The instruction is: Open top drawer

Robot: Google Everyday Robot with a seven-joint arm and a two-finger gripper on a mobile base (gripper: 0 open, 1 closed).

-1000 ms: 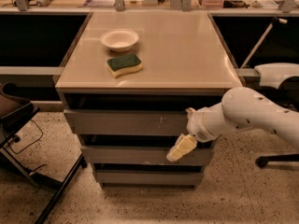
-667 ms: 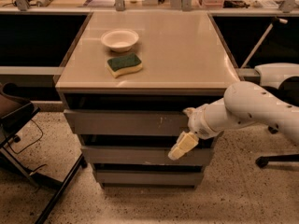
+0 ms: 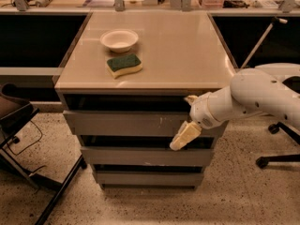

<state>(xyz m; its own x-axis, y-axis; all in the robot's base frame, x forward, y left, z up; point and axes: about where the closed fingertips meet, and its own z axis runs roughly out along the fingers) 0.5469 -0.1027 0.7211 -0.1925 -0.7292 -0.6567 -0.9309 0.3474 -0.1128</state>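
Observation:
Next, I close my gripper on the top edge [image 3: 182, 114] of the top drawer, toward its right side, because there is a dark gap in the drawer there.
The top drawer [image 3: 126, 123] is the widest grey handle-less front under the beige tabletop [image 3: 187, 55], with white scratch marks right of centre. A dark gap shows above it. My gripper [image 3: 187, 118] is at the right part of that front, on the end of my white arm [image 3: 253, 97] that comes in from the right. It is open: one cream finger [image 3: 183, 137] slants down over the front's lower edge, and the other fingertip [image 3: 191, 99] shows at the dark gap above the front's top edge.
Two narrower grey drawer fronts [image 3: 145, 156] sit below. A white bowl [image 3: 119, 40] and a green-and-yellow sponge [image 3: 124, 65] lie on the tabletop. A dark chair [image 3: 14, 121] stands at the left, and a chair base [image 3: 276, 146] at the right. A cluttered counter runs behind.
My arm and gripper have shifted slightly up along the right side of the top drawer front. The drawer front looks unchanged.

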